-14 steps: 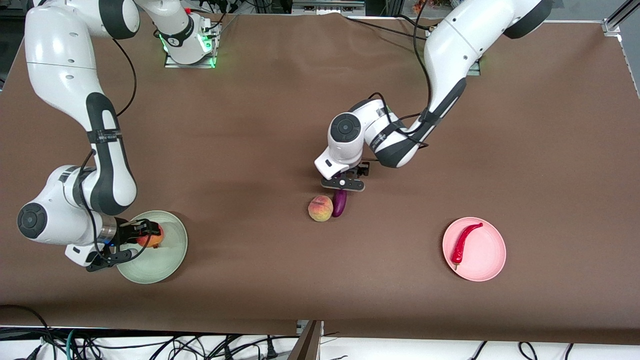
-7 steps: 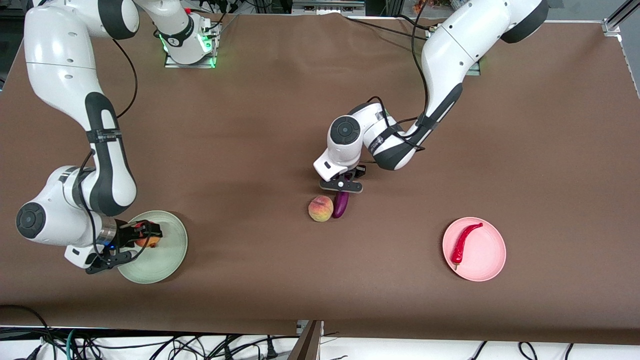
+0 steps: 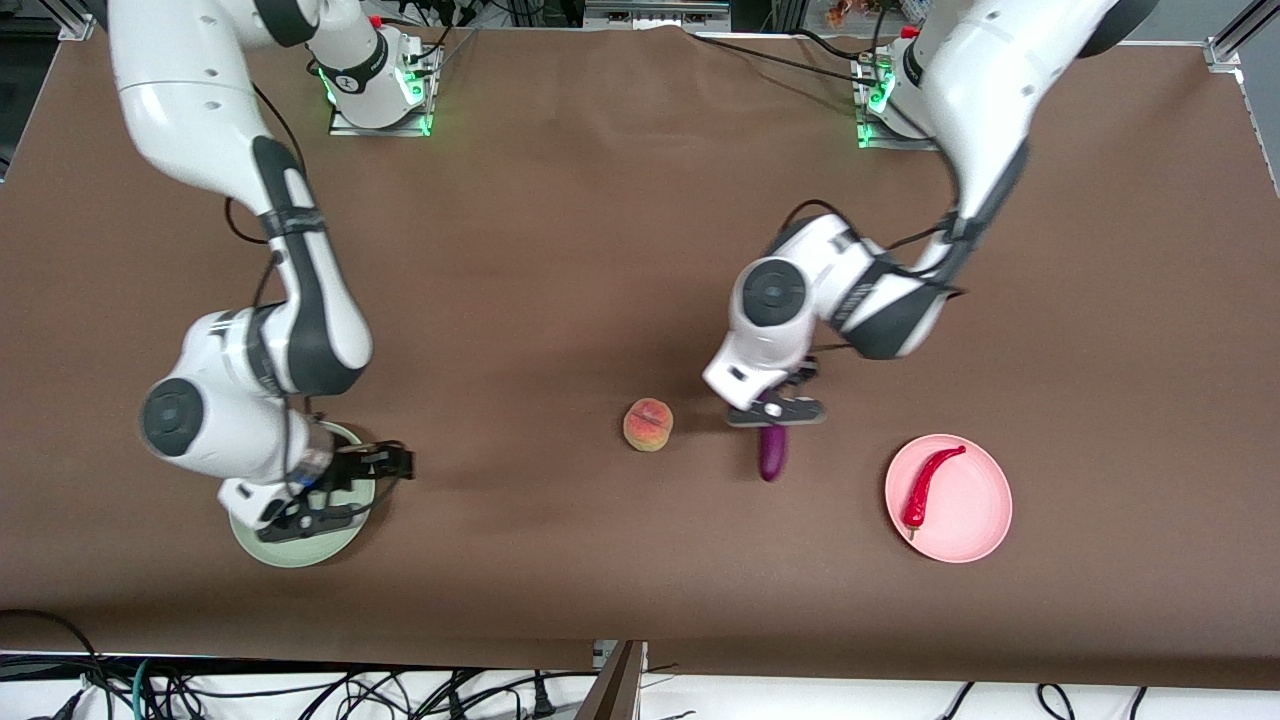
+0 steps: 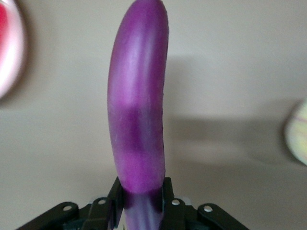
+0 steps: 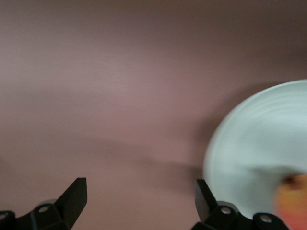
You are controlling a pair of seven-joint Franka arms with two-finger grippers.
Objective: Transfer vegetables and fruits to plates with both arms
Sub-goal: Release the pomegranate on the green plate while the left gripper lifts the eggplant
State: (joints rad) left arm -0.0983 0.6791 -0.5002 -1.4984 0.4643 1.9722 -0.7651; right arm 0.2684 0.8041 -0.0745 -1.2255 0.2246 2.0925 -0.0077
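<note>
I will let go of the purple eggplant, now held over the table, with my left gripper on the pink plate (image 3: 967, 490), next to the red chili.
My left gripper (image 3: 772, 422) is shut on the stem end of the purple eggplant (image 3: 772, 455) and holds it over the table between the peach (image 3: 647, 424) and the pink plate (image 3: 975, 520). The left wrist view shows the eggplant (image 4: 139, 96) clamped in that gripper (image 4: 141, 201). The red chili (image 3: 925, 485) lies on the pink plate. My right gripper (image 3: 385, 485) is open and empty over the table beside the mint green plate (image 3: 290, 548). The right wrist view shows that gripper (image 5: 139, 194), the green plate (image 5: 254, 143) and the red pomegranate (image 5: 293, 194) on it.
The right arm's wrist covers most of the green plate and hides the pomegranate in the front view. The pink plate's edge (image 4: 9, 52) and the peach (image 4: 297, 139) show in the left wrist view. Brown table all round; cables hang past its near edge.
My left gripper lifted the eggplant from beside the peach and carried it toward the pink plate. My right gripper let go of the pomegranate on the green plate and drew off toward the table's middle.
</note>
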